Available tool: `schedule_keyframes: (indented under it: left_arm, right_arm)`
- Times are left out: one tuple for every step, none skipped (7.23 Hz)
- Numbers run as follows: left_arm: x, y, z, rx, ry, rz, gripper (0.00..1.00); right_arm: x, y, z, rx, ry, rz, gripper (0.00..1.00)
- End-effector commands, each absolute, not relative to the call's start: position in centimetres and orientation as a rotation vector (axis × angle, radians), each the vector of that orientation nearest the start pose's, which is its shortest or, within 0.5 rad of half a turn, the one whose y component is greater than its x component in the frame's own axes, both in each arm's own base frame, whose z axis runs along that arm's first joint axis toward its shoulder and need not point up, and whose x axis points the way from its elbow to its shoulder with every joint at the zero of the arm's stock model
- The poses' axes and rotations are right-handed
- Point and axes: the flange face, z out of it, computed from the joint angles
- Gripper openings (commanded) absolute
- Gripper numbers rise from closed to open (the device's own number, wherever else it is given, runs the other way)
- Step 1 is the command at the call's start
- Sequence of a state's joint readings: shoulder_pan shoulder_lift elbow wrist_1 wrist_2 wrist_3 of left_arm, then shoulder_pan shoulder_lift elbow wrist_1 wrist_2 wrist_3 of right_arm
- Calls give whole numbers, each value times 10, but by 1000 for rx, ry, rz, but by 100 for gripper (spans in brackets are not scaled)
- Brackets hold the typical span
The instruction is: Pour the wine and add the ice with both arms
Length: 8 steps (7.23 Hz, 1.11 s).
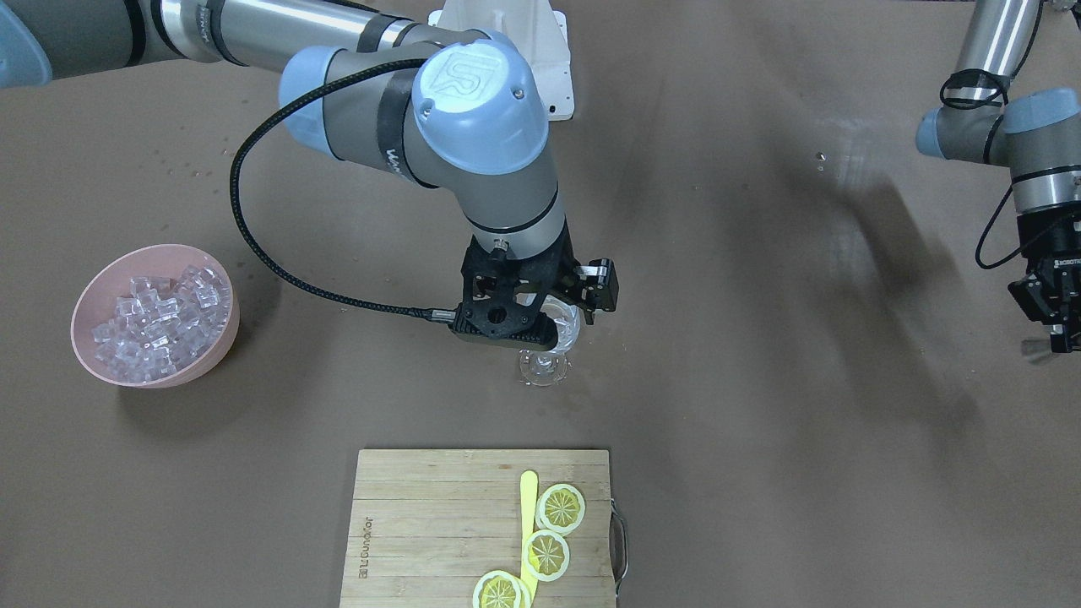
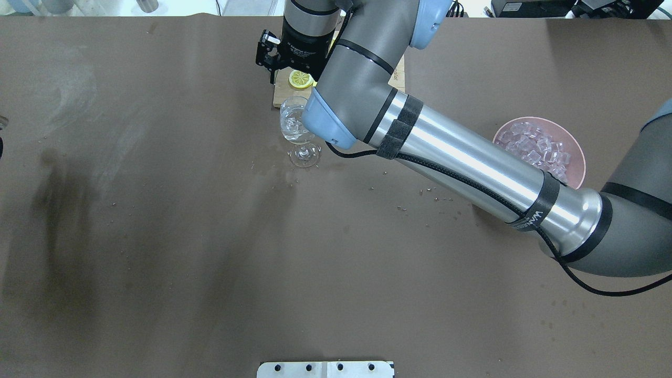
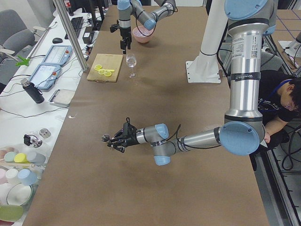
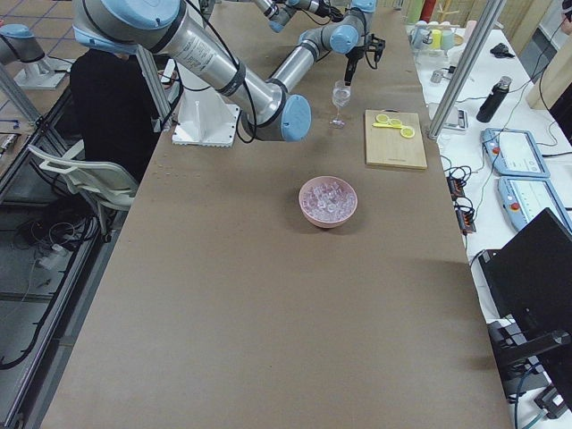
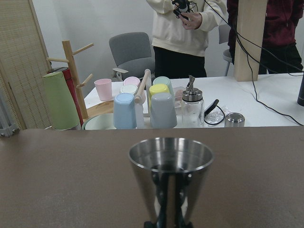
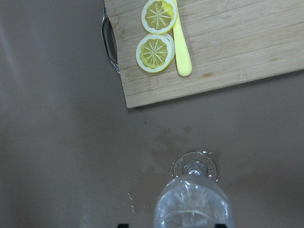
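Next, I set the small steel cup on the bare brown table, slightly nearer the wine glass (image 1: pixel 961 348), using my left gripper. The cup is now held upright above the table.
A clear wine glass (image 1: pixel 547 361) stands on the brown table; it also shows in the right wrist view (image 6: pixel 194 205) with glossy clear pieces inside. My right gripper (image 1: pixel 564 328) hangs straight over it, open and empty, with its fingers mostly hidden behind the camera mount. The ice (image 1: pixel 165 317) is heaped in a pink bowl (image 1: pixel 207 355) far to that arm's side. My left gripper (image 1: pixel 1050 325) is far off at the table's other end and is shut on a small steel cup (image 5: pixel 170 175), held upright above the table.
A bamboo cutting board (image 1: pixel 431 523) with lemon slices (image 1: pixel 561 507) and a yellow stick (image 1: pixel 529 498) lies just beyond the glass. Water spots mark the table by the glass foot (image 6: pixel 142 183). The white base block (image 1: pixel 540 51) stands behind the right arm.
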State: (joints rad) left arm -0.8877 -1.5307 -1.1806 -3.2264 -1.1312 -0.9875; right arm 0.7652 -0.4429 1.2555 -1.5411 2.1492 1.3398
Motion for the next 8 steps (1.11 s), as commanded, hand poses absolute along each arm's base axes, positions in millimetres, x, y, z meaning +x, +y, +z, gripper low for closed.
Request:
schedule_keyframes:
  left_arm:
    - [168, -463, 696, 1086, 641, -502, 2]
    - [189, -454, 697, 1068, 663, -463, 2]
    - [192, -452, 701, 1060, 663, -457, 2]
    - [194, -452, 699, 1060, 668, -456, 2]
    - [200, -450, 704, 1050, 667, -443, 3]
    - [202, -447, 706, 1048, 672, -439, 3]
    - [206, -445, 706, 1047, 680, -432, 4]
    - [208, -445, 705, 1047, 685, -429, 5]
  right_arm:
    - [-484, -619, 55, -83, -975, 235, 100]
    - [-453, -641, 91, -86, -967, 222, 100]
    - [-414, -646, 140, -40, -959, 166, 100]
    - [-379, -644, 178, 7, -946, 128, 100]
    - [-334, -653, 221, -2, -933, 168, 100]
    - [-298, -651, 259, 16, -912, 162, 100]
    - [-257, -650, 298, 24, -896, 160, 100]
    - [-229, -655, 330, 42, -878, 68, 100]
